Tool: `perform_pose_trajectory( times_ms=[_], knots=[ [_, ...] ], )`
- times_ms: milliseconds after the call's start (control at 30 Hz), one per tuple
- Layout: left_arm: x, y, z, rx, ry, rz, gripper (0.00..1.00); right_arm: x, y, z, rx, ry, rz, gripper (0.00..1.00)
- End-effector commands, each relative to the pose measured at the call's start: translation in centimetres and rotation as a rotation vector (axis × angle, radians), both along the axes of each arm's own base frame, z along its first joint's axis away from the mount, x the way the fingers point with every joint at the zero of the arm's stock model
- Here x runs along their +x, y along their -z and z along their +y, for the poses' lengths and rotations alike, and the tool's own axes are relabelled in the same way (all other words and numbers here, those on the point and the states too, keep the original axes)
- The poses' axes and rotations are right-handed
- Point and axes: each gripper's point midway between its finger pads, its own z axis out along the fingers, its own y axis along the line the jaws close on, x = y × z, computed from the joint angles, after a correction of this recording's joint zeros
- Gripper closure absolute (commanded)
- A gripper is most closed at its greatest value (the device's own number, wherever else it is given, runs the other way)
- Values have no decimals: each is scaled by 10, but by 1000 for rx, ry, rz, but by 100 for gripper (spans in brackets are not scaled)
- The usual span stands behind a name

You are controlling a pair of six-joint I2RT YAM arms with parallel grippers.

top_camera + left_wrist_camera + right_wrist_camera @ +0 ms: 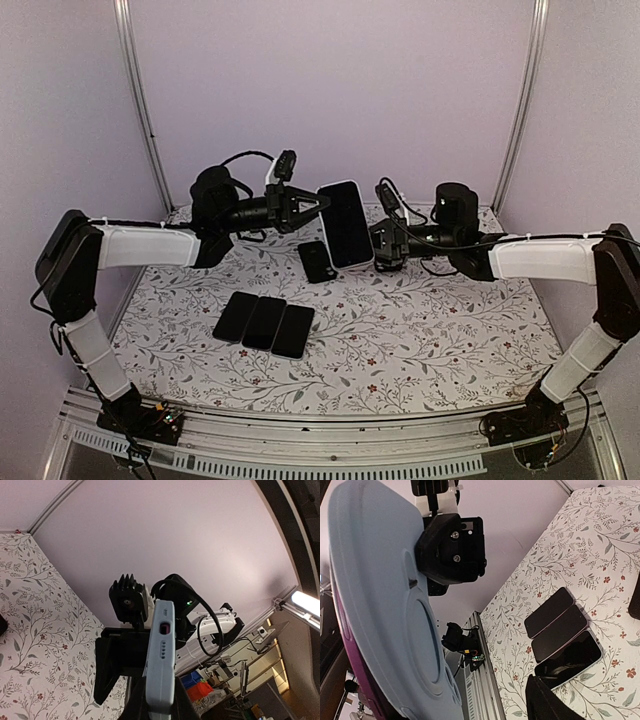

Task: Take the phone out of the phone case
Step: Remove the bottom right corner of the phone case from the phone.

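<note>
My left gripper needs to open and take hold of the phone's magenta edge (pixel 352 650) while my right gripper holds the case, because it is now pinching the end of the case around the phone.
The phone (pixel 345 225) sits in a pale blue phone case (pixel 385 605) and hangs in the air above the back of the table, its dark screen showing in the top view. My left gripper (pixel 318 204) is shut on the case's left end; in the left wrist view the case (pixel 161 655) stands edge-on between the black fingers (pixel 186 707). My right gripper (pixel 378 240) is at the phone's right edge. Its jaws are open, with one finger (pixel 554 704) well clear of the case's back and the other hidden. A magenta rim of the phone (pixel 342 630) shows along the case.
Three dark phones (pixel 265 322) lie side by side on the floral table cover (pixel 420 330). A small black object (pixel 315 261) lies just below the held phone. White walls and metal posts (pixel 140 110) close in the back.
</note>
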Motion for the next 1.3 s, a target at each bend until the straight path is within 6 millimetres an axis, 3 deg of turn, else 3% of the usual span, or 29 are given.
perform_pose_trajectory(
  times_ms=[0, 233, 433, 600, 700, 867, 1267],
  knots=[
    [-24, 29, -31, 100, 90, 44, 100, 27, -38, 9, 80, 127, -66, 49],
    [-16, 43, -32, 151, 77, 109, 100, 37, -20, 9, 4, 181, -75, 69],
    [14, 76, -22, 265, -8, 221, 100, 36, -15, 14, 17, 138, 7, 86],
    [29, 91, -13, 304, -52, 292, 86, 36, -9, 20, 50, 108, 91, 95],
    [33, 97, -8, 323, -72, 316, 76, 37, -12, 20, 76, 103, 113, 98],
    [37, 103, 2, 339, -108, 336, 68, 36, -17, 20, 121, 78, 114, 100],
    [27, 93, 23, 342, -134, 326, 47, 52, -8, 18, 123, 110, 92, 100]
  ],
)
